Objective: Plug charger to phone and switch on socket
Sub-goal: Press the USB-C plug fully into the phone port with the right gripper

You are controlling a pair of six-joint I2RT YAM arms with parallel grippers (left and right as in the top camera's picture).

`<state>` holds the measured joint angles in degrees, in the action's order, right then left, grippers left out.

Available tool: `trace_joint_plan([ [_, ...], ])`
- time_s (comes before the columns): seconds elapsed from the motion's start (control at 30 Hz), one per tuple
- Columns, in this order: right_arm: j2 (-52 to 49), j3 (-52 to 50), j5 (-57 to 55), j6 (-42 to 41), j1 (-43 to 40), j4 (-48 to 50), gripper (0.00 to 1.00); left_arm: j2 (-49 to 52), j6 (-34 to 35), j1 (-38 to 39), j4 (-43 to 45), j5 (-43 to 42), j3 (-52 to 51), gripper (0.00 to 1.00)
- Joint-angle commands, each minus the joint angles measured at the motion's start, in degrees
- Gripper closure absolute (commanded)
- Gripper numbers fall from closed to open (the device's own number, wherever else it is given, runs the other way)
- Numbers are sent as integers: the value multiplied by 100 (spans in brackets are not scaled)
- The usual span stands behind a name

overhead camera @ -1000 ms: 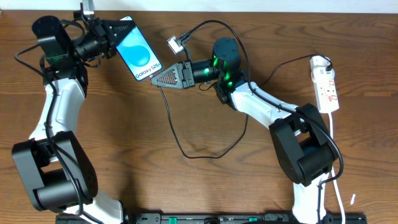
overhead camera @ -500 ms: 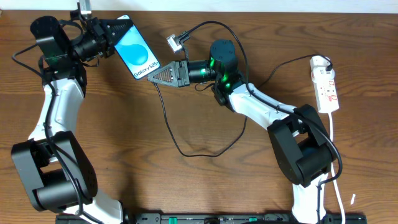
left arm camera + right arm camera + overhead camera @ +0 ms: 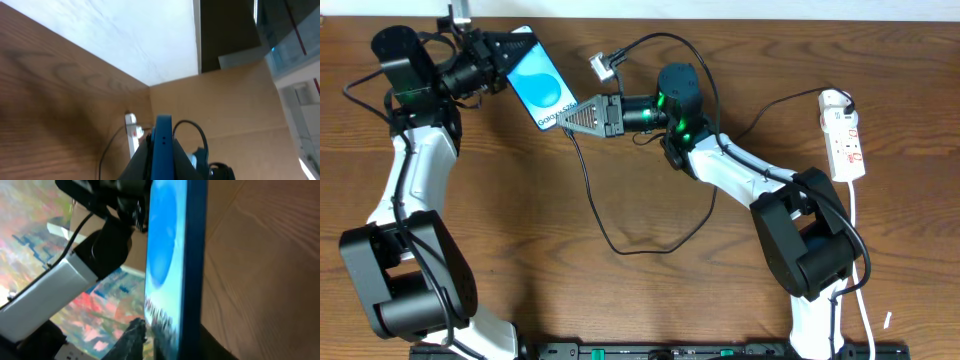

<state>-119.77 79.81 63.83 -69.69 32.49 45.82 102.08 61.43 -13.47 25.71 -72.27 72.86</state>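
I should open my right gripper's fingers, as they straddle the phone's lower end, back them off below its edge and close them on the charger cable's plug [image 3: 568, 134].
The phone [image 3: 538, 85], its blue screen lit, is held up at the back left with my left gripper [image 3: 512, 48] shut on its upper end. The left wrist view shows the phone [image 3: 163, 147] edge-on between the dark fingers [image 3: 144, 162]. My right gripper [image 3: 563, 118] is at the phone's lower end, jaws slightly parted around it. In the right wrist view the phone [image 3: 170, 255] stands between the fingers [image 3: 131, 339]. The charger cable [image 3: 595, 205] drops from under the right gripper and loops over the table; its plug tip is hidden. The white socket [image 3: 846, 140] lies at the far right.
The right gripper's own small wrist camera [image 3: 603, 68], on a black lead, sticks out behind it. The socket's white cord [image 3: 860, 260] runs down the right edge toward the front. A cardboard wall [image 3: 235, 105] stands beyond the table.
My right gripper has slid left onto the phone's lower end and its jaws have parted a little. The left gripper and the phone have stayed put.
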Motion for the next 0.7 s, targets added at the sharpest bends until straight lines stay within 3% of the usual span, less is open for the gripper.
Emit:
trace_joint_plan([
  [0.0,-63,74,-205,142,-31,22,71,-125,-33,59,37,-308,96,93],
  [0.47,-63,74,514,170,-155,26,43,-125,-35,52,37,-157,96,93],
  [0.67,-63,74,966,310,-144,24,45,-125,-35,52,37,-9,96,92],
])
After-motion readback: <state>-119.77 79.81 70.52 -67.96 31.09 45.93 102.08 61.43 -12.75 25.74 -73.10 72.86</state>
